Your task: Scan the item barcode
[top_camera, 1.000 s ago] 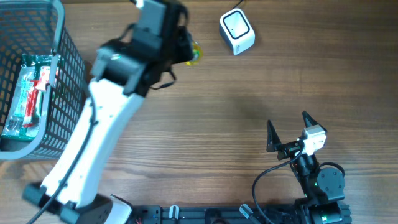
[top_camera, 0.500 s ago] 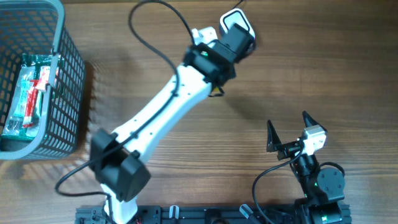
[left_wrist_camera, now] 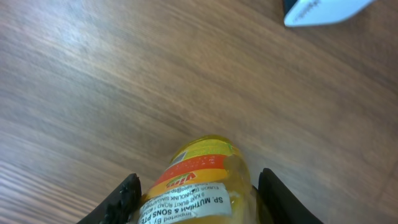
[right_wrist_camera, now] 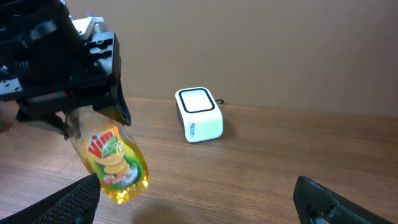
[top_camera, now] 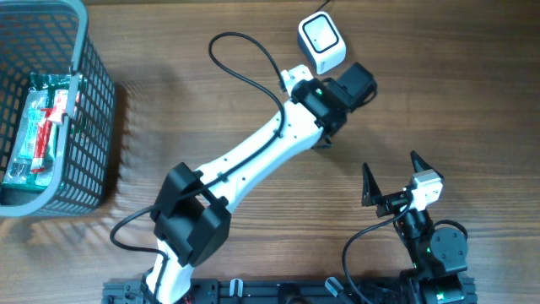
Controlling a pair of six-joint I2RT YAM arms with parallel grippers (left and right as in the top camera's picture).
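The yellow bottle's printed label doesn't face the scanner squarely, so I need to set the bottle down with my left gripper, turn, and take the bottle's neck (right_wrist_camera: 76, 122) from another side.
My left gripper (left_wrist_camera: 198, 200) is shut on a yellow dish-soap bottle (left_wrist_camera: 200, 177), its white printed label facing the wrist camera. In the right wrist view the bottle (right_wrist_camera: 115, 159) hangs above the table, its green and red front label showing, left of the white barcode scanner (right_wrist_camera: 199, 115). Seen from overhead, the left gripper (top_camera: 354, 87) sits just below and right of the scanner (top_camera: 321, 42), and the bottle is hidden under it. A corner of the scanner (left_wrist_camera: 323, 9) shows at the top of the left wrist view. My right gripper (top_camera: 392, 179) stands open and empty near the front.
A grey wire basket (top_camera: 93, 93) stands at the far left and holds a green and red packet (top_camera: 38, 127). The left arm's black cable (top_camera: 245, 46) loops over the table behind the arm.
The left arm has swung from the back left to the right with the bottle, ending beside the scanner. The right arm has not moved.
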